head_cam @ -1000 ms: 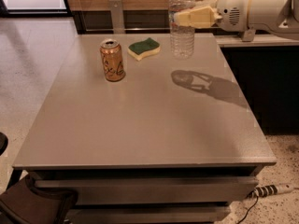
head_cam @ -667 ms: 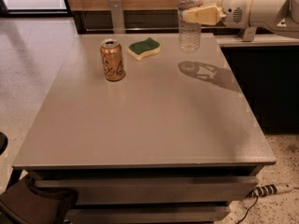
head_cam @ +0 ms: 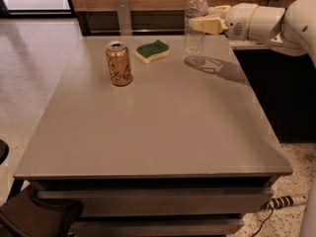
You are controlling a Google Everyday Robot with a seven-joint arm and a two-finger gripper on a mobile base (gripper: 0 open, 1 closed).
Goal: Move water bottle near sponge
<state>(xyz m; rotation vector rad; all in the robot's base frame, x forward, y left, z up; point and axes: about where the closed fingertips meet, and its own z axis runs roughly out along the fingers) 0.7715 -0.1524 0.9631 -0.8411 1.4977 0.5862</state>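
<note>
My gripper is going to let go of the water bottle, now hanging upright above the table, on the table (head_cam: 178, 58), next to the sponge's edge that is farthest from the drink can.
The water bottle (head_cam: 196, 20) is clear and ribbed with a white cap. It hangs upright a little above the grey table (head_cam: 158, 127), near the far right edge. My gripper (head_cam: 203, 23) reaches in from the right and is shut on the bottle's middle. The sponge (head_cam: 152, 51), dark green over pale yellow, lies flat on the table to the left of the bottle, a short gap away. The bottle's shadow falls on the table just below and right of it.
An orange-copper drink can (head_cam: 119, 63) stands left of the sponge. A wooden wall and a dark counter run behind and right of the table. A power strip (head_cam: 284, 201) lies on the speckled floor at the lower right.
My gripper has carried the bottle down and farther back over the table. The can and sponge have not moved.
</note>
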